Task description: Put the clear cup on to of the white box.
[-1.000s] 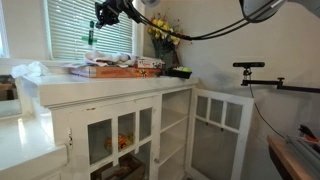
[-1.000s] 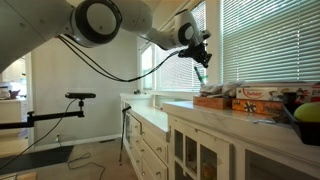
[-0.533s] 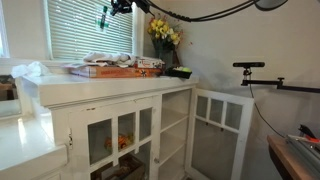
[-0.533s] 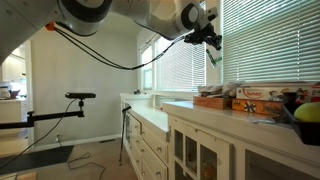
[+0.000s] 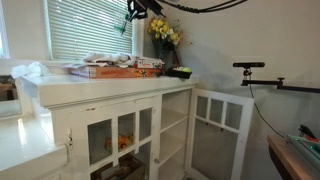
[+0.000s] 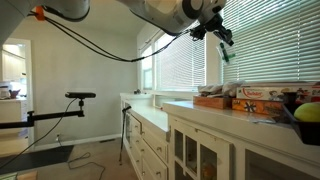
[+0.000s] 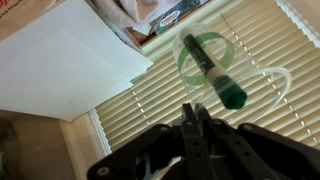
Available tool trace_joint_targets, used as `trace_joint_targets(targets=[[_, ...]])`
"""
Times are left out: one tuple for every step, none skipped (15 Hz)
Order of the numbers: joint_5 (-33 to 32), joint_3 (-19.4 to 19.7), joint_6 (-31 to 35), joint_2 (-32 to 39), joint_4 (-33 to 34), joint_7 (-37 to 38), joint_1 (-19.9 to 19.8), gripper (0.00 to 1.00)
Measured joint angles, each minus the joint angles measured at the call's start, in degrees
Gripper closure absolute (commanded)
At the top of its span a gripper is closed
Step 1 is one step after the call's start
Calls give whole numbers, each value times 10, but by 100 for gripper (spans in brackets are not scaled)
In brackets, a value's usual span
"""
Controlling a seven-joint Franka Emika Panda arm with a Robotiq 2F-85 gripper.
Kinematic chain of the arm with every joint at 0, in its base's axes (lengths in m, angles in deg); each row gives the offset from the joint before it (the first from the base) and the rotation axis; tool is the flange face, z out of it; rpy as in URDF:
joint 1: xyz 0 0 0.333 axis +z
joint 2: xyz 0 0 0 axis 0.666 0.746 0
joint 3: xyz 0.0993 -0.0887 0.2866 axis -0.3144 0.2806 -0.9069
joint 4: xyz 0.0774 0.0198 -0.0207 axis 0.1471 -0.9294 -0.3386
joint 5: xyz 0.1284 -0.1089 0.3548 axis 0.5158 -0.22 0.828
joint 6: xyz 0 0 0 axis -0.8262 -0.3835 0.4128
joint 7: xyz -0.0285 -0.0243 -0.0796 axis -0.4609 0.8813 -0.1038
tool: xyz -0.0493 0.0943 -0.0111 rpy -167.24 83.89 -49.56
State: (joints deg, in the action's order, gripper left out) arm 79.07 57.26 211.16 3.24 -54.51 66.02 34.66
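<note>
My gripper needs to let go of the clear cup on the white box (image 5: pixel 148 53) (image 7: pixel 84 62) at the top of the stacked flat boxes.
My gripper (image 7: pixel 197 112) is shut on the rim of the clear cup (image 7: pixel 212 62), a see-through container with a green band and a green-tipped stick inside. In both exterior views the gripper (image 5: pixel 137 9) (image 6: pixel 216 30) holds the cup (image 5: pixel 126 22) (image 6: pixel 224 50) high in front of the window blinds, well above the counter. The stacked flat boxes (image 5: pixel 118 68) (image 6: pixel 240 98) lie on the white cabinet top (image 5: pixel 100 88). A whitish printed box (image 6: pixel 262 95) lies on that stack. In the wrist view the boxes (image 7: pixel 150 18) show at the top edge beside the white surface (image 7: pixel 60 60).
A vase of yellow flowers (image 5: pixel 163 35) and a black bowl (image 5: pixel 180 72) (image 6: pixel 308 112) stand at the counter's end. Crumpled white material (image 5: pixel 30 70) lies at the other end. A cabinet door (image 5: pixel 220 125) hangs open. A camera stand (image 5: pixel 250 68) (image 6: pixel 80 97) is nearby.
The gripper has carried the cup sideways along the blinds and higher, from beside the boxes' near end to above them, towards the flowers. It stays shut on the cup.
</note>
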Motion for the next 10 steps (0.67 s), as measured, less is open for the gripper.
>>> trace_joint_targets(targets=[[0, -1, 0, 1, 0, 0, 0, 93], [0, -1, 0, 2, 0, 0, 1, 93], [0, -1, 0, 3, 0, 0, 2, 98], [0, -1, 0, 3, 0, 0, 2, 98], [0, 0, -2, 4, 0, 0, 3, 98], [-3, 4, -8, 6, 1, 1, 4, 98], [-5, 11, -19, 10, 2, 2, 5, 98], [-6, 23, -33, 16, 6, 6, 5, 98], [-7, 37, -48, 24, 13, 10, 4, 98], [-7, 52, -62, 33, 23, 14, 1, 98]])
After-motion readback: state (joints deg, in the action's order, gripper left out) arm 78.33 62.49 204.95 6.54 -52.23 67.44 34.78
